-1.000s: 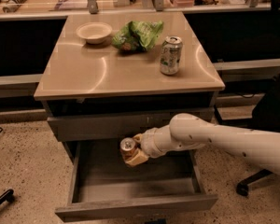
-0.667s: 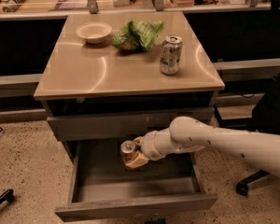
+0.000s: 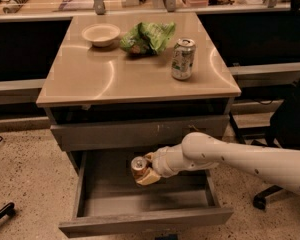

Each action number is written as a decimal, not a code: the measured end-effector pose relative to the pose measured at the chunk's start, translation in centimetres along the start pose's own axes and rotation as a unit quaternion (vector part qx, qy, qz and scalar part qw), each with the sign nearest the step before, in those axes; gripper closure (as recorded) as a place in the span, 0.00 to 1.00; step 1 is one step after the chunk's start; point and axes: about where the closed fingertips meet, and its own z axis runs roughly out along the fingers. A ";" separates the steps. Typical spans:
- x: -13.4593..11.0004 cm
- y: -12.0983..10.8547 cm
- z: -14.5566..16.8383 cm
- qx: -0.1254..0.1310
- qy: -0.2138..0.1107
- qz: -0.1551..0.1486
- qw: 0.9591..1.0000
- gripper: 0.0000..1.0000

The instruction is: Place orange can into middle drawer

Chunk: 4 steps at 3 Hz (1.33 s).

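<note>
My gripper is going to release the orange can, setting it free on the middle of the open drawer's grey bottom (image 3: 149,190).
The orange can (image 3: 138,166) has a silver top and is held tilted in my gripper (image 3: 144,171) over the open middle drawer (image 3: 145,219). The gripper is shut on the can, just below the scratched drawer front above. The can hangs above the left-centre of the drawer's smooth grey inside (image 3: 140,201). My white arm (image 3: 230,156) reaches in from the right.
A scratched grey drawer front (image 3: 140,133) sits above the open drawer. On the table top (image 3: 90,74) stand a silver-and-green can (image 3: 182,59), a green chip bag (image 3: 147,36) and a white bowl (image 3: 100,34). A black office chair (image 3: 290,124) is at the right.
The gripper with the orange can has stayed almost in the same place over the open drawer; the arm has shifted only slightly.
</note>
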 end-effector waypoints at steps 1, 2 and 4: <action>3.1 0.3 1.9 0.018 -0.011 -0.004 1.000 1.00; 5.2 0.4 3.7 0.028 -0.028 -0.011 0.999 1.00; 8.2 0.4 6.3 0.028 -0.045 -0.006 0.999 1.00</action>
